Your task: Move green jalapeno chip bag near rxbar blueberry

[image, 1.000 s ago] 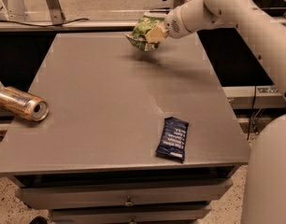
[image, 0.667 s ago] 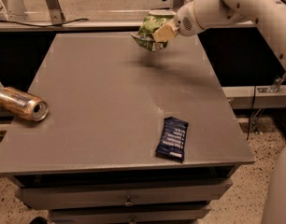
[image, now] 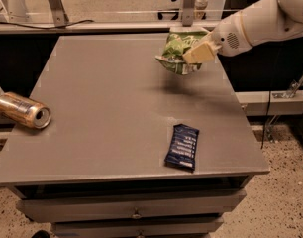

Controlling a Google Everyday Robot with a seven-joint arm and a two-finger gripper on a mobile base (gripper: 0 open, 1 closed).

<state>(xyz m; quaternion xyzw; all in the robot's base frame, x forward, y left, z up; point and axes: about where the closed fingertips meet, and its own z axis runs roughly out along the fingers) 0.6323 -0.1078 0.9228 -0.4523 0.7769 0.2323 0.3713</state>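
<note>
My gripper has the green jalapeno chip bag. It will let go of the bag on the grey table [image: 188, 98] just behind the rxbar blueberry.
The green jalapeno chip bag [image: 178, 51] is crinkly green with white lettering and hangs in the air above the table's far right part. My gripper [image: 195, 52] comes in from the right on a white arm and is shut on the bag's right side. The rxbar blueberry [image: 182, 146] is a flat dark navy bar with white text. It lies near the table's front right edge, well below the bag in the picture and apart from it.
A gold metal can [image: 22, 111] lies on its side at the table's left edge. The grey table [image: 107, 98] has drawers under its front. A low ledge and metal frame legs run behind the table.
My gripper has carried the chip bag toward the front and the right, closer to the blue bar.
</note>
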